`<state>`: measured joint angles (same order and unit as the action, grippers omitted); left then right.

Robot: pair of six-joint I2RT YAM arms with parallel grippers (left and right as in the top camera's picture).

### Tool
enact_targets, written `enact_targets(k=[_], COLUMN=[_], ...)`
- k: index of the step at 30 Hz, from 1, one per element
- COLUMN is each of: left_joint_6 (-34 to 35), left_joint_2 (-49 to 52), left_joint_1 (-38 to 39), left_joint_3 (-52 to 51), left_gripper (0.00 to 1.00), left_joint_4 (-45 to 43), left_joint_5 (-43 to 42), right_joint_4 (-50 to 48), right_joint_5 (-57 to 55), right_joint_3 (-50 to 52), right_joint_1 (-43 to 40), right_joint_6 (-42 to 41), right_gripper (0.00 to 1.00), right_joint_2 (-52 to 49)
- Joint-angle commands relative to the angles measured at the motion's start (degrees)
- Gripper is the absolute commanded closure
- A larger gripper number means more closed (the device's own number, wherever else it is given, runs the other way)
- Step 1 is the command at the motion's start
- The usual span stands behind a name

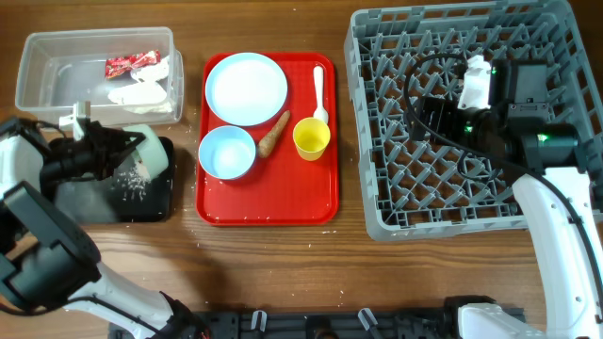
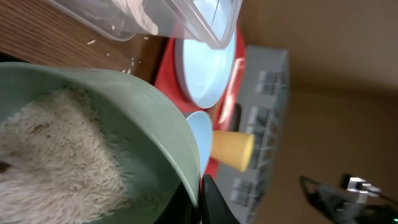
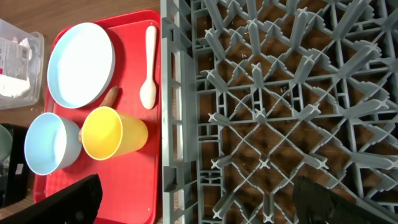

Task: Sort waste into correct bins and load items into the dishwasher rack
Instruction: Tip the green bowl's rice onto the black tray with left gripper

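Note:
I need to release the pale bowl from my left gripper on the bare front part of the red serving tray [image 1: 280, 195], below the yellow cup.
My left gripper [image 1: 127, 149] is shut on the rim of a pale bowl [image 2: 143, 124], held tilted over the black tray [image 1: 160, 202]. White rice [image 2: 56, 155] lies inside the bowl and more grains [image 1: 132, 181] are scattered on the tray. The clear tub [image 1: 38, 71] holds a red wrapper [image 1: 132, 63] and crumpled white paper [image 1: 141, 94]. My right gripper [image 3: 199, 202] hangs open and empty over the left part of the grey rack [image 3: 280, 93]. On the red serving tray [image 1: 268, 207] sit a plate [image 1: 246, 88], a bowl [image 1: 227, 152], a yellow cup [image 1: 311, 138], a spoon [image 1: 319, 89] and a carrot-like stick [image 1: 274, 134].
The rack [image 1: 377, 141] fills the right side of the table, with the right arm's cables draped over its pegs. The red serving tray lies between the rack and the two bins. A few rice grains lie on the wood [image 2: 93, 42] beside the tub.

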<state>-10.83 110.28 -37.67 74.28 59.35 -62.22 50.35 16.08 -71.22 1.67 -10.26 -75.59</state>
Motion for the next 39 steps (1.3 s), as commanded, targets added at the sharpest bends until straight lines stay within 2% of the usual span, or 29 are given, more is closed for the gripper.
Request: enact_targets(k=[1, 9, 14, 23, 24, 25, 27, 31, 33, 35, 37, 39], left_joint_6=[-2.5, -2.1, -0.3, -1.9, -3.6, -2.3, -0.9, -1.0, -5.1, -13.1, -16.9, -17.5], left_joint_2=[3.1, 3.2, 3.2, 3.2, 3.2, 3.2, 3.2, 3.2, 2.7, 0.2, -3.2, -6.9], left_joint_1=[-3.6, -7.5, -8.4, -10.5, -10.6, -11.2, -11.9, -12.4, -12.2, -11.6, -10.6, -9.0], left_joint_3=[-0.4, -0.4, -0.4, -0.4, -0.4, -0.4, -0.4, -0.4, -0.4, -0.4, -0.4, -0.4], left_gripper=[0.96, 0.96, 0.96, 0.96, 0.96, 0.96, 0.96, 0.96, 0.96, 0.96, 0.96, 0.96], left_joint_4=[0.8, 9.8, 19.5, 20.8, 17.7, 13.8, 13.6, 14.4, 15.4, 20.5, 23.5, 24.1], left_joint_5=[-15.5, -26.6, -28.1, -27.8, -27.7, -24.1, -20.6, -20.6, -20.6, -20.5, -19.1, -17.0], right_joint_4=[0.1, 0.0, 0.1, 0.1, 0.0, 0.0, 0.1, 0.0, 0.0, -0.1, -0.2, -0.3], right_joint_5=[0.1, 0.1, 0.1, 0.1, 0.1, 0.1, 0.1, 0.1, 0.1, 0.1, 0.1, 0.1], right_joint_3=[-0.8, -0.8, -0.8, -0.8, -0.8, -0.8, -0.8, -0.8, -0.8, -0.8, -0.8, -0.8], right_joint_1=[0.1, 0.1, 0.1, 0.1, 0.1, 0.1, 0.1, 0.1, 0.1, 0.1, 0.1, 0.1], right_joint_6=[-0.4, -0.4, -0.4, -0.4, -0.4, -0.4, -0.4, -0.4, -0.4, -0.4, -0.4, -0.4], right_gripper=[0.0, 0.0, 0.0, 0.0, 0.0, 0.0, 0.0, 0.0, 0.0, 0.0, 0.0, 0.01], right_joint_2=[-0.6, -0.7, -0.7, -0.7, -0.7, -0.7, -0.7, -0.7, -0.7, -0.7, -0.7, -0.7])
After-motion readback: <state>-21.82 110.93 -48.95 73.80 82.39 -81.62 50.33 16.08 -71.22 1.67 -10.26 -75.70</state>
